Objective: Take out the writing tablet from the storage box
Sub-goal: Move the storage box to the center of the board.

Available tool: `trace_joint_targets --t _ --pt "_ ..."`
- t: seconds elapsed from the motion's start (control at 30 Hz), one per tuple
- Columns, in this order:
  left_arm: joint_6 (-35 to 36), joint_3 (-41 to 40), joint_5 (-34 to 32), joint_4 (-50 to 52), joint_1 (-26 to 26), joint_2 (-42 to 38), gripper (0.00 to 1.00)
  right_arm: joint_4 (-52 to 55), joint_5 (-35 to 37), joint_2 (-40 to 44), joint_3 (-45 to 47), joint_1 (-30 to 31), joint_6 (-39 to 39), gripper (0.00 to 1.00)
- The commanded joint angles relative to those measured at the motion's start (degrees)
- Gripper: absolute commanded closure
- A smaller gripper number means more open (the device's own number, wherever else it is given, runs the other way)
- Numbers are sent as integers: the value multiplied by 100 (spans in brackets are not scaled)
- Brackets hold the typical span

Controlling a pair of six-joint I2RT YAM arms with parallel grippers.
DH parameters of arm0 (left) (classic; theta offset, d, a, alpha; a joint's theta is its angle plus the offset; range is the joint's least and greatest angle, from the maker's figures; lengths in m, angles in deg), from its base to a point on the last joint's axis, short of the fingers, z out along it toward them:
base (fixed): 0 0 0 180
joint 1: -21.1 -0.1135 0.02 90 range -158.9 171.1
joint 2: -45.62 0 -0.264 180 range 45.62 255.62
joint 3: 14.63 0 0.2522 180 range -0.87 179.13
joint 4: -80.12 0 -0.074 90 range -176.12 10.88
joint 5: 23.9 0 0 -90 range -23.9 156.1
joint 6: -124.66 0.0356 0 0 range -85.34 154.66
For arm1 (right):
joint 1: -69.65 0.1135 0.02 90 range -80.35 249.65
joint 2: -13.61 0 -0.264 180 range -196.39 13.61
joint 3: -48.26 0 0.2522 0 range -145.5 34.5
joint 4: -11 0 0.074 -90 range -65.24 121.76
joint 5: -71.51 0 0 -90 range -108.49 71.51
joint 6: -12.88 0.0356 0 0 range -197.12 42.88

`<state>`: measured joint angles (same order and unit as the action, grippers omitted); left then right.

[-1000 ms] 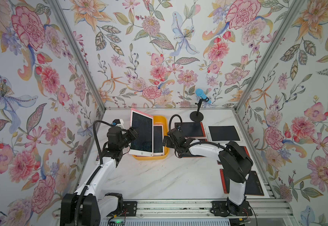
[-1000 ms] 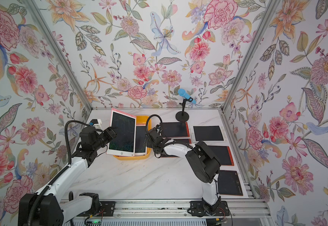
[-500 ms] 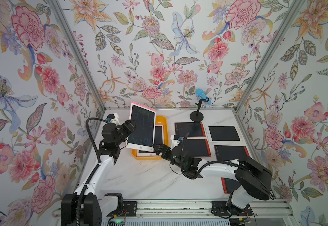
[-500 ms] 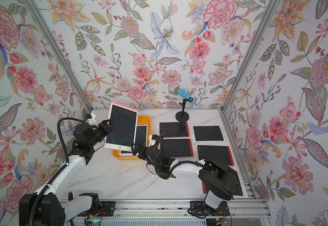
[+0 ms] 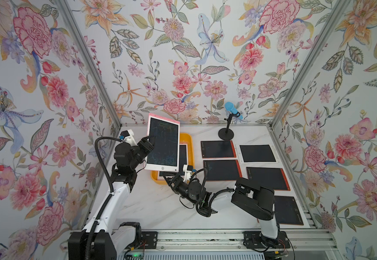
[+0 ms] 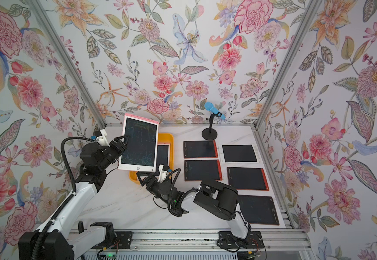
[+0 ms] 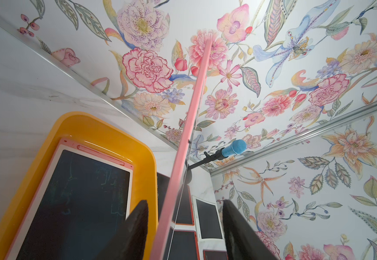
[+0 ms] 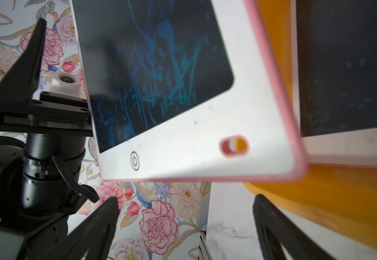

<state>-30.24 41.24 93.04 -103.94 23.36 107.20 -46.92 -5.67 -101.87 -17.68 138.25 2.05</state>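
Observation:
The lower edge of the lifted tablet [image 5: 168, 171] [image 8: 186, 178], between its power button and its oval hole, will be gripped by my right gripper.
My left gripper [image 5: 148, 144] [image 6: 121, 144] is shut on the left edge of a pink-framed white writing tablet [image 5: 163, 144] [image 6: 139, 146] and holds it tilted in the air over the yellow-orange storage box [image 5: 188, 139] [image 6: 168, 137]. In the left wrist view the tablet's pink edge [image 7: 189, 126] runs up between the fingers. Another pink-framed tablet [image 7: 79, 198] [image 5: 183, 155] lies flat in the box [image 7: 115, 132]. My right gripper [image 5: 168, 178] [image 6: 142, 177] stands open and empty just below the lifted tablet's lower edge [image 8: 183, 157], at the box's front rim [image 8: 318, 195].
Several dark tablets with red or white frames [image 5: 219, 149] [image 5: 266, 177] lie flat on the right half of the marble table. A blue microphone on a black stand [image 5: 227, 132] is at the back. Flowered walls close in the left, back and right sides.
My left gripper has lifted the tablet higher and a little back over the box. The right arm has swung from the box's right side to its front, under the tablet's lower edge.

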Motion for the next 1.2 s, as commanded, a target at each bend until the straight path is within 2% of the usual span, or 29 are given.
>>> trace_joint_targets --t 0.0,0.13,0.3,0.5,0.63,0.77,1.0,1.17 --pt "-202 -194 208 -271 2 -187 95 -549 1 -29 -316 -152 92 9" --pt "-401 -526 137 -541 100 -359 95 -395 17 86 -429 -203 -201 13" --pt "-196 -569 -59 -309 443 -675 94 -430 -7 117 -465 -207 -162 25" --pt "-493 -969 -249 -565 867 -934 94 -565 137 443 -105 -355 -498 42" --pt "-985 -1418 -333 -1313 1072 -1021 95 -634 335 810 227 -421 -881 46" --pt "-1068 -1504 -538 -1331 1209 -1082 95 -585 473 1313 557 -488 -1470 48" --pt "-1138 -1422 -800 -1456 1628 -911 94 -144 -114 2110 736 -816 -2185 56" --pt "-1488 -1472 -708 -2075 1724 -626 89 335 -262 2526 714 -812 -2582 63"
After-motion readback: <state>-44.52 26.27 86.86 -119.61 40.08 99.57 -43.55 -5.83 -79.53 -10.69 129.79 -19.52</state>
